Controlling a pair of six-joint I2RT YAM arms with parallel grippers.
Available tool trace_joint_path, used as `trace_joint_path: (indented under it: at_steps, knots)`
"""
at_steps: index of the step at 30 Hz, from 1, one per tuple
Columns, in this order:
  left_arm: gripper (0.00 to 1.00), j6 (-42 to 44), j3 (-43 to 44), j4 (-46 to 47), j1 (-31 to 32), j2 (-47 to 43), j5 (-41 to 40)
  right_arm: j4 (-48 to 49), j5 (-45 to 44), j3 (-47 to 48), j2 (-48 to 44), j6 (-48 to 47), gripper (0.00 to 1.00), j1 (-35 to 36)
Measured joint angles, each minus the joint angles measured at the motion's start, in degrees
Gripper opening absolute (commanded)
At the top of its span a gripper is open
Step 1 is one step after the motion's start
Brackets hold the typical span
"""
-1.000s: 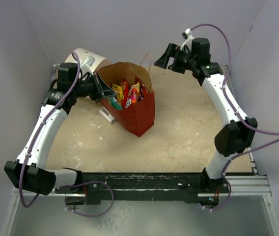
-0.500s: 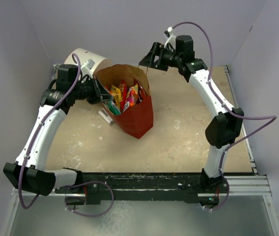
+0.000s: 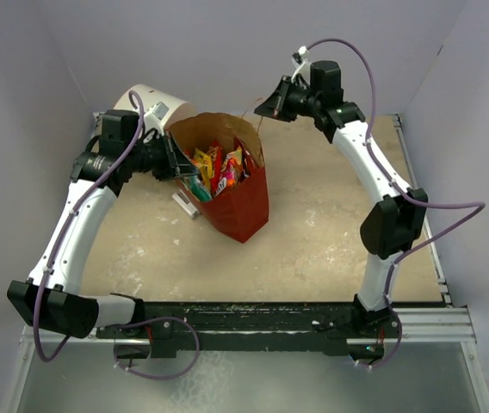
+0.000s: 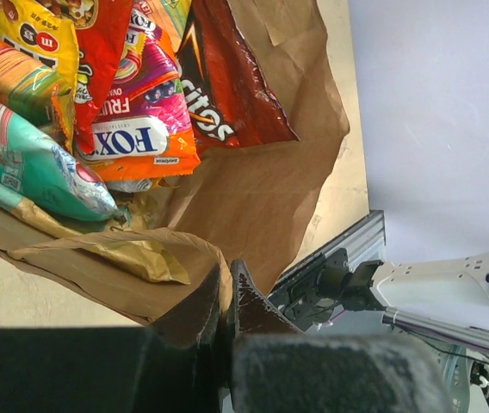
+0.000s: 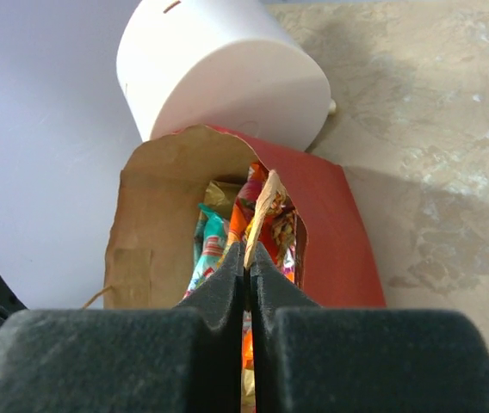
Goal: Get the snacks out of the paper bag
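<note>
Next, I open my left gripper and grab the handle's loop (image 4: pixel 194 238) higher, clear of the paper bag's opening, because the paper bag's handle in my left gripper droops over the packets.
The paper bag (image 3: pixel 244 202), red outside and brown inside, stands open left of the table's middle. Several bright snacks (image 3: pixel 219 168) fill it: orange, red, yellow and teal packets (image 4: pixel 133 138). My left gripper (image 3: pixel 176 159) is shut on the bag's left handle, with brown paper pinched between its fingers (image 4: pixel 225 288). My right gripper (image 3: pixel 260 110) is at the bag's far right rim. In the right wrist view its jaws (image 5: pixel 247 251) are shut, and the tan paper handle of the bag (image 5: pixel 339 232) runs into the gap between them. Packets (image 5: pixel 214 245) show beyond.
A white cylinder drum (image 3: pixel 154 103) lies on its side right behind the bag, against the back left wall (image 5: pixel 219 77). A small white object (image 3: pixel 186 202) lies on the table by the bag's left foot. Grey walls close in the table on three sides.
My right arm swung left to the bag's far rim and its gripper went from open to shut there. The left gripper kept its hold; the bag shifted slightly.
</note>
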State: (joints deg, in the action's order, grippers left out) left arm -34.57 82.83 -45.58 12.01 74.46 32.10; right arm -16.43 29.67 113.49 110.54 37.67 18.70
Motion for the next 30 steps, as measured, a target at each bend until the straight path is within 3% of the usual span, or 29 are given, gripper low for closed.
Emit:
trace_joint_path:
  at_steps: [9, 17, 19, 24, 28, 30]
  knots:
    - [0.02, 0.8, 0.3, -1.8, 0.0, 0.1, -2.6, -3.4, -3.7, -12.1, -12.4, -0.8, 0.00, -0.8]
    - [0.13, 0.7, 1.0, -3.4, 0.0, -0.2, -7.1, -4.6, -5.4, -23.0, -24.8, -0.5, 0.00, -0.8]
    - [0.23, 0.7, 1.4, -3.6, -0.1, -0.5, -8.0, -4.4, -5.8, -26.3, -28.2, 0.4, 0.00, -0.7]
    - [0.33, -0.6, 2.5, -4.4, -0.4, -1.0, -9.9, -7.0, -7.6, -28.7, -33.1, 1.0, 0.00, -0.7]
    - [0.67, -2.1, 2.5, -5.6, -0.5, -2.9, -11.7, -9.2, -8.7, -28.9, -35.2, 0.9, 0.00, -0.7]
    - [0.80, -2.7, 2.5, -6.6, -0.5, -4.2, -13.3, -9.5, -9.2, -29.6, -36.0, 0.9, 0.00, -0.7]
